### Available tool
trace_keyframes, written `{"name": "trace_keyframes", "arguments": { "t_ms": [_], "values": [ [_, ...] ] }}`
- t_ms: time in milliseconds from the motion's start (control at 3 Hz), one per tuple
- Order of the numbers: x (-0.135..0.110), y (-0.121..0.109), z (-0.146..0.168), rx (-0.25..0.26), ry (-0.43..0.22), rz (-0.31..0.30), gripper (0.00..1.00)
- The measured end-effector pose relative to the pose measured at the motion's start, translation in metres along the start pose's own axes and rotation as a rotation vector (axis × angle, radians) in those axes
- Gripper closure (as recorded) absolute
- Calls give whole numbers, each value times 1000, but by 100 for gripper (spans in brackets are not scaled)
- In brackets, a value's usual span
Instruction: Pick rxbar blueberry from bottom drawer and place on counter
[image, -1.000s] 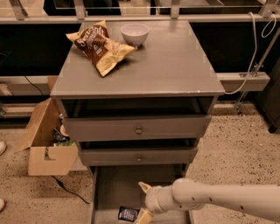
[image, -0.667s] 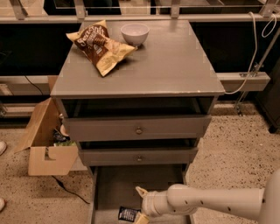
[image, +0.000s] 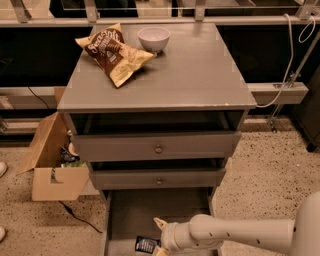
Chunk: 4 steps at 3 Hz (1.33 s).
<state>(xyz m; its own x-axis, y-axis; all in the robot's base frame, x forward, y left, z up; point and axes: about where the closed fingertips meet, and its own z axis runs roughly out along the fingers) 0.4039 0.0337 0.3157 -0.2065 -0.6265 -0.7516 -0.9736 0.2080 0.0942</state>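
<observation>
My gripper should grab the end of the rxbar blueberry (image: 153, 244) that is nearest its fingers, inside the open bottom drawer.
The rxbar blueberry (image: 145, 245), a small dark wrapper with pale print, lies flat at the front left of the open bottom drawer (image: 150, 207). My gripper (image: 158, 236) reaches in from the right, low inside that drawer. It is open, with one pale fingertip behind the bar and the other at the frame's bottom edge, right beside the bar. The bar sits just left of the gap. The counter (image: 200, 70) is the grey cabinet top above.
A brown-and-yellow chip bag (image: 112, 50) and a white bowl (image: 153, 38) sit at the counter's back left. The two upper drawers (image: 157, 148) stand slightly open above the gripper. An open cardboard box (image: 52, 160) stands on the floor to the left.
My arm has slid left inside the bottom drawer, bringing the gripper closer to the bar. The bar has not moved.
</observation>
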Motion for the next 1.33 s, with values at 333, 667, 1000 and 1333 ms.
{"name": "trace_keyframes", "arguments": {
  "t_ms": [333, 667, 1000, 1333],
  "values": [
    [18, -25, 17, 21, -36, -16, 0],
    [35, -50, 39, 36, -70, -40, 0],
    [52, -68, 68, 37, -75, -58, 0],
    [76, -81, 106, 24, -57, -59, 0]
  ]
}}
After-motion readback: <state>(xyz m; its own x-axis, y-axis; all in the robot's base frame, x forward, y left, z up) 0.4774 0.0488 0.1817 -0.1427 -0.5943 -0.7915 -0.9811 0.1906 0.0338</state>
